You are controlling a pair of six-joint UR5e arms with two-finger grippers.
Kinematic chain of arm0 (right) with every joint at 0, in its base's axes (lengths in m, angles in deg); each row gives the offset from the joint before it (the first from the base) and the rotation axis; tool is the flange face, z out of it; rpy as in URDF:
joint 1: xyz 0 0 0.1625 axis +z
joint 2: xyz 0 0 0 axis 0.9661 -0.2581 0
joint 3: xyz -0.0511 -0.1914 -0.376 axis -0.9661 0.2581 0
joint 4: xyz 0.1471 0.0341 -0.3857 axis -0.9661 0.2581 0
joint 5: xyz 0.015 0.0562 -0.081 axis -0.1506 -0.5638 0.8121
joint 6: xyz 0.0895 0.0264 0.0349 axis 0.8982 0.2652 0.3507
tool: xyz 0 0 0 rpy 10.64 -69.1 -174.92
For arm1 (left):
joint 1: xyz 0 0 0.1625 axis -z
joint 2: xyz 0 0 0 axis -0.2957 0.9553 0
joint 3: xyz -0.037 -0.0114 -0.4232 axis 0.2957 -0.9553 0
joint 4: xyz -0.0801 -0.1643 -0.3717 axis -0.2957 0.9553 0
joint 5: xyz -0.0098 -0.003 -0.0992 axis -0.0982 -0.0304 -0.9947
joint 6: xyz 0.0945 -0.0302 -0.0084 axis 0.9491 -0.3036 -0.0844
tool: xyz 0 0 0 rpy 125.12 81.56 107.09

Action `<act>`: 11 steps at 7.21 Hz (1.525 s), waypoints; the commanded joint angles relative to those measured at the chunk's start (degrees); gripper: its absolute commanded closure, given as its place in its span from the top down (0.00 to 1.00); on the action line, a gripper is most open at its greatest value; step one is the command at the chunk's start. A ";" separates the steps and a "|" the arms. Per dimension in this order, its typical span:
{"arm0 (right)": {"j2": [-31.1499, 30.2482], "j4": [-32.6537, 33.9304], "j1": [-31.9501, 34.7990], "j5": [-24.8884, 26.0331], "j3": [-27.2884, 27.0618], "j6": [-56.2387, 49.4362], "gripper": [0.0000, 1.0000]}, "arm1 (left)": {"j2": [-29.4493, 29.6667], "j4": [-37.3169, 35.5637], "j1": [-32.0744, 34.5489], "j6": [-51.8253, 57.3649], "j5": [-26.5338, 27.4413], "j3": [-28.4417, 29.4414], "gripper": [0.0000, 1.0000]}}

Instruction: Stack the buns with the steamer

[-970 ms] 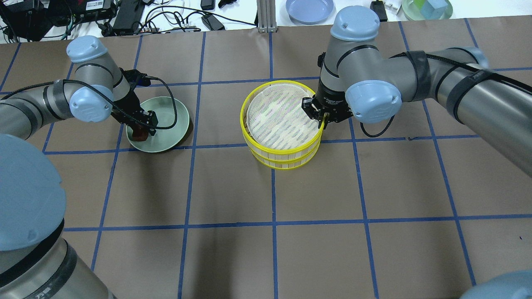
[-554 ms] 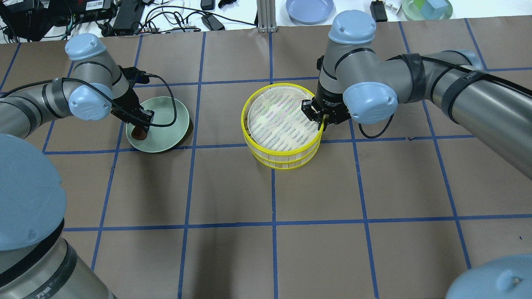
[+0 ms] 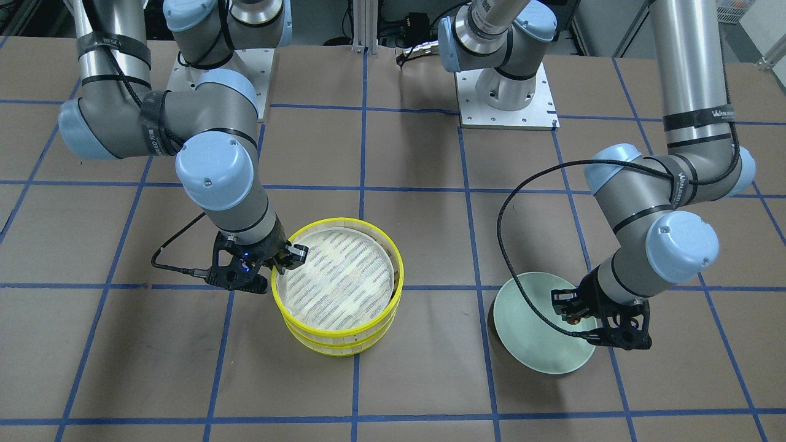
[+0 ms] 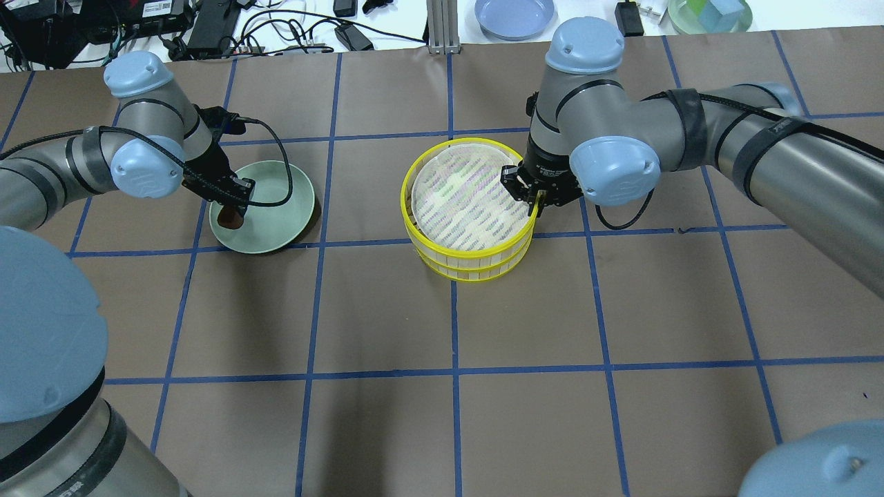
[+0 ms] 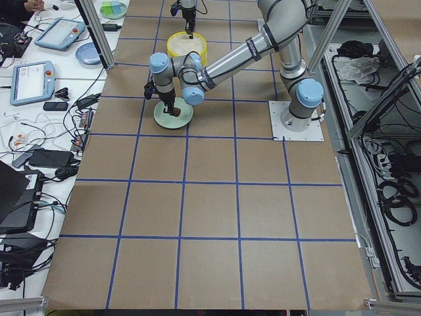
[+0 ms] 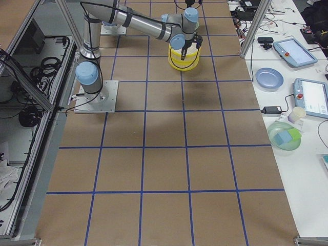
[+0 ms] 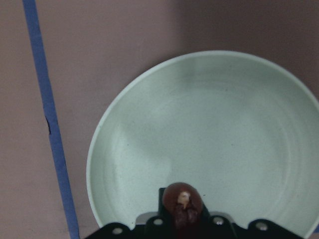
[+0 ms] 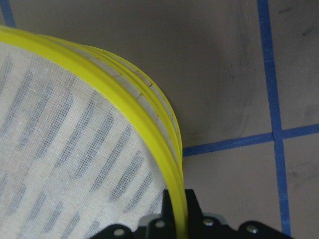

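Observation:
I will release the dark brown bun from my left gripper on the steamer's white cloth point(image 3: 381, 268), toward the pale green plate.
My left gripper point(image 4: 231, 214) is shut on the dark brown oblong bun point(image 4: 227, 219) and holds it just above the near-left part of the pale green plate point(image 4: 280, 210). The left wrist view shows the bun point(image 7: 182, 199) between the fingers over the plate point(image 7: 209, 124). My right gripper point(image 4: 535, 200) is shut on the right rim of the upper yellow steamer tier point(image 4: 457, 238), which sits on a second tier point(image 3: 338, 344). The rim point(image 8: 124, 99) runs between the fingers in the right wrist view. The pale cream bun is hidden.
A blue plate point(image 4: 514, 17) and a green bowl with blocks point(image 4: 708, 14) stand on the white bench beyond the table's far edge, beside cables and electronics point(image 4: 207, 27). The arm base plates point(image 3: 506, 101) are on the robot's side.
My left gripper has risen a little and drifted left with the brown bun. The upper steamer tier in my right gripper has shifted slightly and settled more squarely over the lower tier.

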 commanded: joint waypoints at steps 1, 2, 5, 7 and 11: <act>0.21 0.22 -0.03 -0.45 -0.01 0.19 0.00 | -3.10 0.92 3.22 -2.76 -0.81 0.63 0.00; 0.21 0.22 -0.03 -0.45 -0.01 0.36 0.14 | -4.59 1.97 4.71 -7.29 -2.47 0.55 0.00; 0.13 -0.39 -0.03 0.42 -0.01 0.28 1.00 | -8.03 4.01 9.29 -16.37 -3.54 0.63 0.00; -0.83 -0.66 -1.42 0.51 1.12 -1.12 1.00 | -9.43 4.01 11.39 -24.51 -9.75 0.55 0.00; -12.32 -14.05 -8.99 0.25 4.80 -9.82 1.00 | -7.95 3.13 20.28 -42.12 -21.65 0.37 0.00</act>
